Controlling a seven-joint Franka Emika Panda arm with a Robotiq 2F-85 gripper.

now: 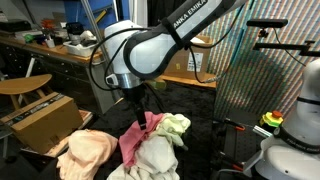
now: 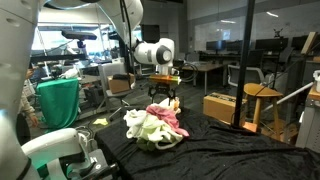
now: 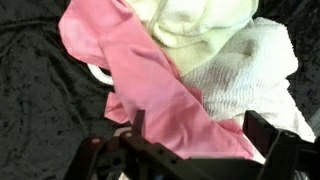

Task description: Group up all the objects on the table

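The robot's gripper needs to next go to the middle of the peach cloth [image 1: 86,152] beside the pink cloth and close there.
A pile of cloths lies on the black-draped table [image 1: 200,165]. In the wrist view a pink cloth [image 3: 150,80] lies across a pale yellow cloth [image 3: 195,30] and a white towel [image 3: 250,70]. In an exterior view a peach cloth [image 1: 88,150] lies beside the pink cloth [image 1: 133,142], the pale yellow cloth [image 1: 175,125] and the white towel [image 1: 155,160]. The pile [image 2: 155,122] also shows in an exterior view. My gripper [image 3: 200,125] is open, its fingers wide apart just above the pink cloth, and shows in both exterior views [image 1: 143,118] [image 2: 166,98].
A cardboard box [image 1: 40,118] [image 2: 222,105] stands beside the table. A wooden stool [image 2: 262,98] is near it. A white robot body [image 1: 295,150] [image 2: 40,150] stands at the table's edge. A green cloth [image 2: 58,100] hangs behind.
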